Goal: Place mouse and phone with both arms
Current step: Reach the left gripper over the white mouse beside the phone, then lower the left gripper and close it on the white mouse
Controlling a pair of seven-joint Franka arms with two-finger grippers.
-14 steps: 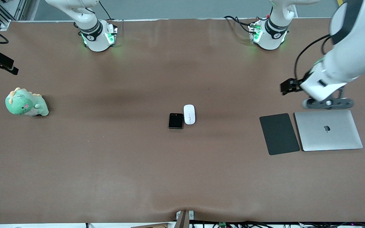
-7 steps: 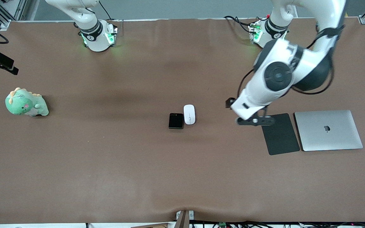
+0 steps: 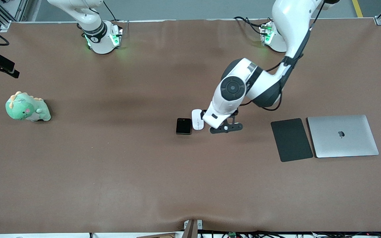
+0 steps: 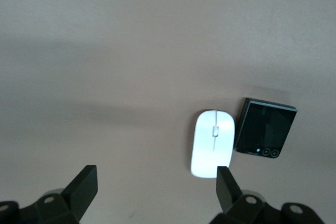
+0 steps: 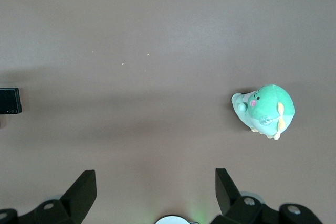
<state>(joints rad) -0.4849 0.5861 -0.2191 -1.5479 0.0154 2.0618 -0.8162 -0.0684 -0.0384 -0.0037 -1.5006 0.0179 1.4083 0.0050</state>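
Observation:
Next, I move my left gripper to the middle of the white mouse (image 3: 197, 119) (image 4: 212, 148) and close it across the mouse's long sides, just behind its scroll wheel.
The white mouse (image 3: 197, 119) and the black folded phone (image 3: 183, 126) lie side by side at the middle of the table, the phone toward the right arm's end. Both show in the left wrist view, mouse (image 4: 212, 143) and phone (image 4: 264, 127). My left gripper (image 3: 215, 121) hangs open and empty over the bare table just beside the mouse, toward the left arm's end; one fingertip (image 4: 227, 181) is close to the mouse's end. My right gripper (image 5: 152, 188) is open and empty, held high near its own base; its view catches the phone's edge (image 5: 9, 101).
A green plush dinosaur (image 3: 27, 107) sits at the right arm's end, also in the right wrist view (image 5: 264, 109). A flat matte-black pad (image 3: 291, 139) and a closed silver laptop (image 3: 342, 136) lie at the left arm's end.
My left arm has swept from above the laptop and pad toward the table's middle and now hangs beside the mouse. Mouse, phone and the right arm have not moved.

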